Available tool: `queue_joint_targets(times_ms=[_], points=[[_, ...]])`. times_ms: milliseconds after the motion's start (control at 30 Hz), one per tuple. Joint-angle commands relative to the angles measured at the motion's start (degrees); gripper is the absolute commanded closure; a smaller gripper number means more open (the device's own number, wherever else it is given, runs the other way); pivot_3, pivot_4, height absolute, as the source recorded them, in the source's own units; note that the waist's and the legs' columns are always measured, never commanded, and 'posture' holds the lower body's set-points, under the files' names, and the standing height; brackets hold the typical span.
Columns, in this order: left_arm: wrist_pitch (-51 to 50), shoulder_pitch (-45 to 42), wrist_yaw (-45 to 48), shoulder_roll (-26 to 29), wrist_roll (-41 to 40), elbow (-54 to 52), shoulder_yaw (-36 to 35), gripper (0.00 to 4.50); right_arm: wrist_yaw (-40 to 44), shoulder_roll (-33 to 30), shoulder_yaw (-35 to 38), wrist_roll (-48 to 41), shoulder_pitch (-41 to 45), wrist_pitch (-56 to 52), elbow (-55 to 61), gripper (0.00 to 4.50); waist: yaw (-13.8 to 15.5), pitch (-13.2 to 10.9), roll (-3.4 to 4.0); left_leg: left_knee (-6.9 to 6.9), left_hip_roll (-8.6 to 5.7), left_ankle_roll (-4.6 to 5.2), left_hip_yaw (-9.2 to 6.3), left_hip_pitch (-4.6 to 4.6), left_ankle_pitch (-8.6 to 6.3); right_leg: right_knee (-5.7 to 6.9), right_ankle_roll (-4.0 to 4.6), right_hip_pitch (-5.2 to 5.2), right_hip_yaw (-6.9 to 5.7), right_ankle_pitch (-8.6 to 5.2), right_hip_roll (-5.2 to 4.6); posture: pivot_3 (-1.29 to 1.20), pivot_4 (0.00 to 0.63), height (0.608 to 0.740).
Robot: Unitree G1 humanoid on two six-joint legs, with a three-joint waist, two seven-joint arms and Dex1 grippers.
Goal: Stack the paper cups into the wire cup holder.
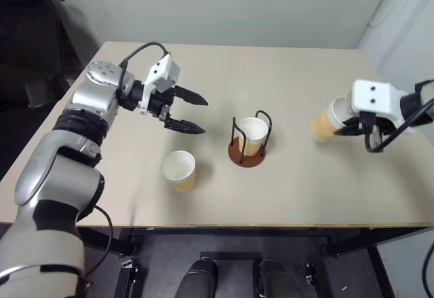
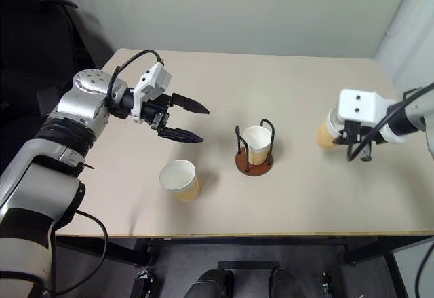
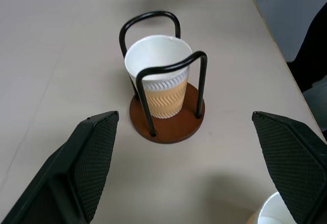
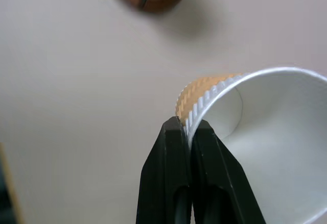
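Observation:
The robot's right gripper should release the tilted paper cup inside the paper cup standing in the wire cup holder (image 1: 253,131). The tilted cup is now held above the table.
The wire cup holder (image 1: 247,154) stands mid-table with one paper cup (image 1: 253,135) upright inside its black loops. A second paper cup (image 1: 180,170) stands upright on the table, in front of the holder and to its left. At the right, my right gripper (image 4: 190,127) is shut on the rim of a third paper cup (image 1: 327,121), pinching its wall between both fingers and holding it tilted above the table. My left gripper (image 1: 197,113) hovers open to the left of the holder, pointing toward it, nothing between its fingers.
The beige table (image 1: 291,74) ends at a front edge near me and a right edge just past the right arm. A wall runs behind the table. A dark chair (image 1: 27,33) stands off the table's left side.

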State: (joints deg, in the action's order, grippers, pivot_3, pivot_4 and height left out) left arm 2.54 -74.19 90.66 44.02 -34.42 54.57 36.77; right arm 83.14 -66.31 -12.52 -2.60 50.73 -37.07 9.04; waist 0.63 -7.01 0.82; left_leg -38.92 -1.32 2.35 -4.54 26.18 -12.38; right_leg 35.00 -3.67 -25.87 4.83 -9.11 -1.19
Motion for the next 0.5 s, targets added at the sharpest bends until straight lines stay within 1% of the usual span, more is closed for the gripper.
queue_joint_targets(times_ms=[33, 300, 500], points=[[0.7, -1.7, 1.8, 0.4, -0.4, 0.4, -0.4, 0.00, 1.1, 1.4, -0.7, -1.3, 4.2, -2.7, 1.8, 4.47, 0.1, 0.0, 0.01, 0.00, -0.01, 0.00, -0.01, 0.02, 0.00, 0.00, 0.01, -0.03, -0.02, 0.00, 0.00, 0.00, 0.150, 0.740], [1.2, -2.2, 1.8, -0.6, -0.1, 1.5, -0.4, 0.00, 0.6, 9.4, -4.1, -3.0, 14.0, -8.5, 1.3, 4.47, 0.2, 0.0, 0.01, 0.03, -0.04, -0.01, -0.04, 0.18, 0.00, 0.02, 0.06, -0.20, -0.06, -0.03, -0.01, 0.00, 0.150, 0.740], [1.3, -2.3, 1.8, -0.9, 0.1, 1.9, -0.5, 0.00, -0.4, 14.9, -6.5, -3.0, 18.8, -9.3, -0.5, 4.47, 0.2, 0.0, 0.03, 0.10, -0.03, -0.07, -0.06, 0.21, 0.04, 0.06, 0.14, -0.30, -0.10, -0.05, 0.02, 0.00, 0.150, 0.740]])
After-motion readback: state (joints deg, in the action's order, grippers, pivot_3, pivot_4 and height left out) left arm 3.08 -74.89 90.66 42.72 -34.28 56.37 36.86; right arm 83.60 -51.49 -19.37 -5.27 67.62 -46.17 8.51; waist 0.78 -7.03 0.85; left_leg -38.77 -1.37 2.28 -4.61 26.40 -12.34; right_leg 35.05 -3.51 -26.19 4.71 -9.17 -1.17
